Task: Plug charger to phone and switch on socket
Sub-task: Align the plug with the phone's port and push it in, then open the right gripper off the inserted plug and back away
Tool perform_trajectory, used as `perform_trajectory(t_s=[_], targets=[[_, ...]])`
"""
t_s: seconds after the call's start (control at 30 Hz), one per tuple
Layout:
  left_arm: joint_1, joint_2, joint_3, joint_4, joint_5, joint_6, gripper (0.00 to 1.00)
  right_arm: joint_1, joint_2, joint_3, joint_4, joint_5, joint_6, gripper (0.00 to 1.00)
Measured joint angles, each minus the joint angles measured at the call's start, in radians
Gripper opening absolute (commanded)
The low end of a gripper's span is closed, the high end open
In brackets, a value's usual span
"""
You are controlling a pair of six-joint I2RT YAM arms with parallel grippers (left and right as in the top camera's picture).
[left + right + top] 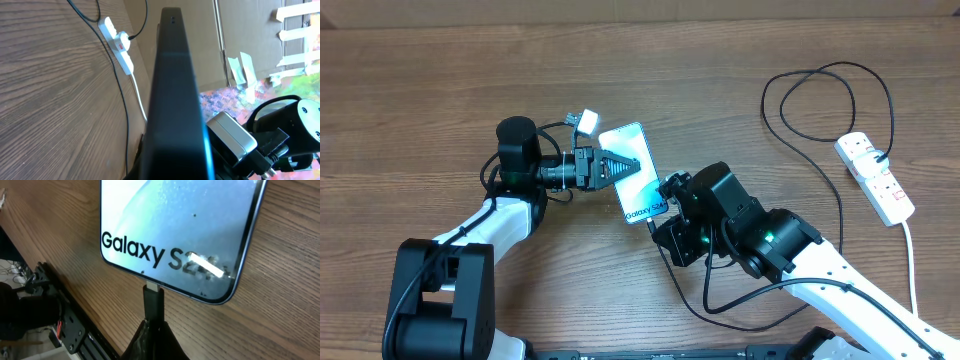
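Note:
The plug's metal end still shows at the bottom edge of the phone, so my right gripper will open, close at the plug's back end point(154, 317) and push the plug further in.
The phone point(633, 175) is held above the wooden table, light blue screen up, reading "Galaxy S24" point(175, 225). My left gripper point(622, 166) is shut on the phone's long left side; the left wrist view shows the phone's dark edge point(172, 100) running up the middle of the frame. My right gripper point(155, 330) is shut on the charger's black plug tip point(153, 300), whose metal end meets the phone's bottom edge. The thin black charger cable point(840, 215) loops back to the white socket strip point(876, 178) at the right, where it is plugged in.
The socket strip also shows in the left wrist view point(119, 42) with red switches, and its thick white cord point(912, 265) runs toward the front right. Cable loops point(720, 300) lie under my right arm. A black frame rail point(70, 325) borders the table's front.

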State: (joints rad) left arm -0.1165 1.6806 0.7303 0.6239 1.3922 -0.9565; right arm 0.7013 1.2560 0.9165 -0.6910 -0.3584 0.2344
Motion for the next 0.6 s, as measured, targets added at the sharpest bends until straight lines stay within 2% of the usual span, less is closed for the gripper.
perform_trajectory(t_s=[0.6], targets=[[0.006,0.000,0.013,0.004,-0.002,0.014,0.04,0.000,0.000,0.000,0.055,0.007,0.001,0.04]])
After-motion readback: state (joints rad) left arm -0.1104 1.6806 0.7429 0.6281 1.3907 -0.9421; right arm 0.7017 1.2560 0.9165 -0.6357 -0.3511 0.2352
